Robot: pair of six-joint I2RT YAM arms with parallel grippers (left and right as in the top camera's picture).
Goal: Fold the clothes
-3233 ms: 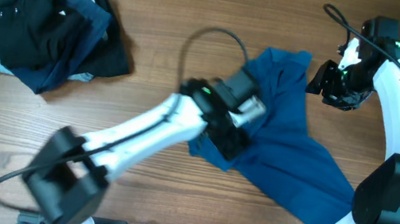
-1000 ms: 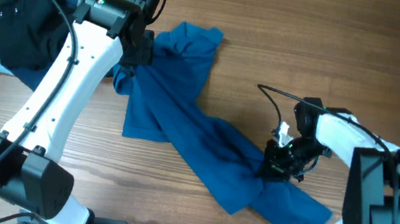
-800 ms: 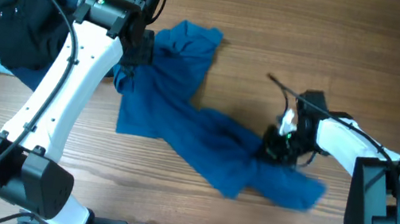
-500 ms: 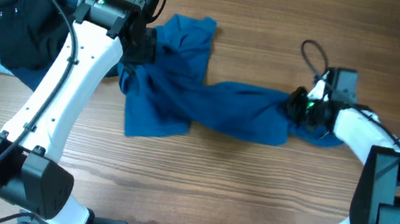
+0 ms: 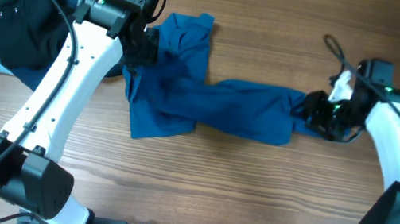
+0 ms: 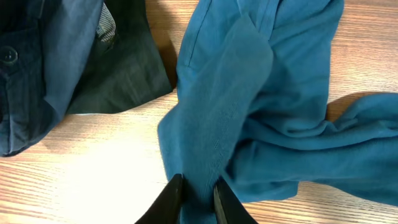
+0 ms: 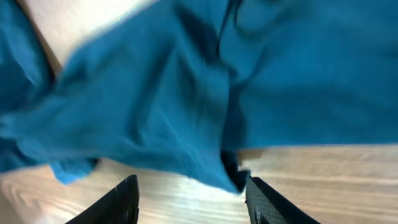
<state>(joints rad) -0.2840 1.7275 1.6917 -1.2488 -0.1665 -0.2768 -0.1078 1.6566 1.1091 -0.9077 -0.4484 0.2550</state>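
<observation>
Next, the robot's right gripper should close on the blue garment's near-side corner [image 5: 286, 143] [image 7: 237, 185], at the end of the twisted piece of cloth that is farthest from the dark clothes.
A blue garment [image 5: 232, 109] lies stretched in a twisted band across the wooden table, from the upper left to the right. My left gripper [image 5: 144, 48] sits at its left end. In the left wrist view that gripper [image 6: 198, 180] has narrow jaws pinching a fold of the blue garment [image 6: 280, 124]. My right gripper [image 5: 319, 115] is at the garment's right end. In the right wrist view its jaws [image 7: 191, 182] stand wide apart; the blue garment [image 7: 186, 93] hangs loose above them, one edge close to the right finger [image 7: 261, 202].
A heap of dark navy and black clothes [image 5: 37, 22] lies at the table's upper left, right beside the left gripper, and shows as dark clothes [image 6: 62, 62] in the left wrist view. Bare wood table [image 5: 236, 190] runs along the front.
My right arm has swung the garment's end toward the back, and its jaws have opened, letting it go. The left arm has moved up and to the left, holding its fold.
</observation>
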